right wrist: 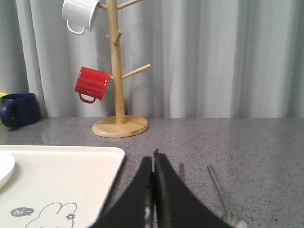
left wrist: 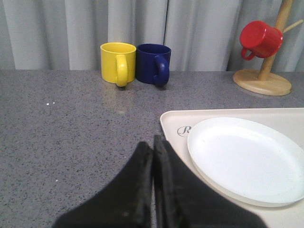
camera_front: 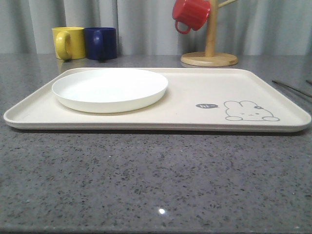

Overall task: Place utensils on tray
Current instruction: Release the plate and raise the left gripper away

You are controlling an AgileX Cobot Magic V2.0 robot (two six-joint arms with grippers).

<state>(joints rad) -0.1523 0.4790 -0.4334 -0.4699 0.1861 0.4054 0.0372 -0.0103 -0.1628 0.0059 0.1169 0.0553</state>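
The metal utensil closest to the cream tray is next, and my right gripper needs to close on the near part of the handle (camera_front: 304, 93) of that utensil.
The cream tray (camera_front: 195, 92) with the grey rabbit drawing lies across the table's middle. A round white plate (camera_front: 109, 88) sits on its left half. Thin metal utensils (camera_front: 291, 87) lie on the table just right of the tray. In the right wrist view they are two slim handles (right wrist: 216, 185) beside the tray (right wrist: 61, 175); which utensil each is I cannot tell. My right gripper (right wrist: 153, 159) is shut above the table between the tray's edge and those handles. My left gripper (left wrist: 153, 142) is shut in the air, away from the tray and the plate (left wrist: 247, 159).
A yellow mug (camera_front: 68, 43) and a blue mug (camera_front: 101, 43) stand at the back left. A wooden mug stand (camera_front: 209, 57) at the back right carries a red mug (camera_front: 191, 13) and, higher up, a white mug (right wrist: 80, 14). Grey curtains close the back.
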